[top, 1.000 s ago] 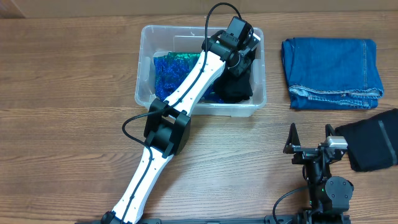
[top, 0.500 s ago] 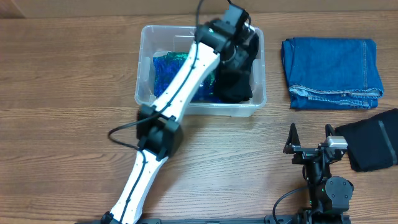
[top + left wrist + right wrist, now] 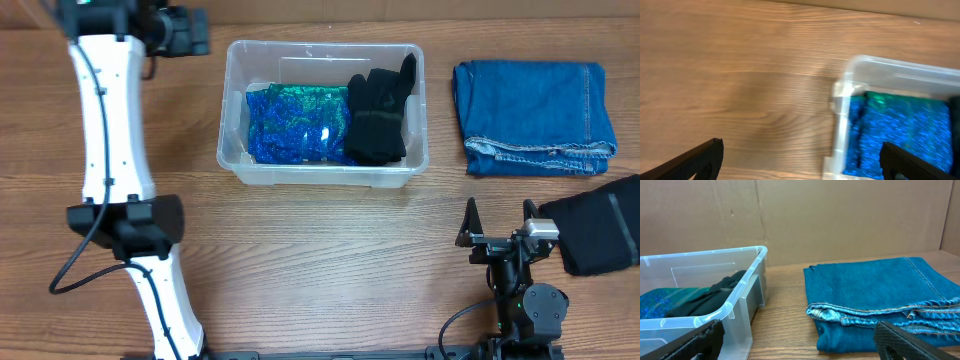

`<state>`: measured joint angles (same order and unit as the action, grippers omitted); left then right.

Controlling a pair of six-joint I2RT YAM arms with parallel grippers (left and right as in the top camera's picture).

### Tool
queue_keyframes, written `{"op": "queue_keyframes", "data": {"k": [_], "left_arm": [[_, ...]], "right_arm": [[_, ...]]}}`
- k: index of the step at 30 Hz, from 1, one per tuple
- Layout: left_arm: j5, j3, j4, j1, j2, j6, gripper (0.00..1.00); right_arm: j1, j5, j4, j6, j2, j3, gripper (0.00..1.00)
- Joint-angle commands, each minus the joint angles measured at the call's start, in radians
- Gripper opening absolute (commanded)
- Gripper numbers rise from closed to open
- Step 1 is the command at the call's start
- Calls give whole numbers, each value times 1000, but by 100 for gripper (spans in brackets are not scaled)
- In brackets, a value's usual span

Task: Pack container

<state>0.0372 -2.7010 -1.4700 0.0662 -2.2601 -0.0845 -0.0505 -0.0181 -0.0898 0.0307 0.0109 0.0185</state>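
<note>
The folded black cloth is in front of the blue jeans. My right gripper goes there next and closes on the cloth's near edge (image 3: 616,263).
The clear plastic container (image 3: 320,45) stands at the back middle of the table. Inside it lie a sparkly blue-green cloth (image 3: 292,125) on the left and a black garment (image 3: 378,122) on the right. My left gripper (image 3: 192,32) hovers at the far left, outside the container, open and empty. In the left wrist view its fingertips (image 3: 697,159) straddle bare wood and the container's corner (image 3: 844,91). My right gripper (image 3: 497,213) rests open and empty near the front right. It faces the container (image 3: 747,277) and the folded jeans (image 3: 880,300).
Folded blue jeans (image 3: 533,118) lie to the right of the container. A folded black cloth (image 3: 600,236) lies at the right edge beside my right gripper. A cardboard wall (image 3: 840,215) stands behind the table.
My left gripper opened, let go of the black garment inside the container, and swung out to the far left. The right arm has not moved.
</note>
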Motion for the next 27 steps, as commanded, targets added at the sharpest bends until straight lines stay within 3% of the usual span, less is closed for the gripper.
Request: {"op": "queue_keyframes", "data": {"k": [1,16,18,22,27], "left_arm": [[24,-3,-2,72,3,-29,100],[37,-3,-15,96,3,-28,100],[37,-3,-15,96,3,-28,100],[37,-3,-15,96,3,-28,100],[37,-3,-15,96,3,-28,100]], "right_arm": [[5,10,5,6,-8,-10,100],[5,5,34,6,-8,-10,100],[5,-80,59,-3,-8,-3,100],[3,-103,-52,-5,39,173,100],[-9,-113,-327,41,426,631,100]]}}
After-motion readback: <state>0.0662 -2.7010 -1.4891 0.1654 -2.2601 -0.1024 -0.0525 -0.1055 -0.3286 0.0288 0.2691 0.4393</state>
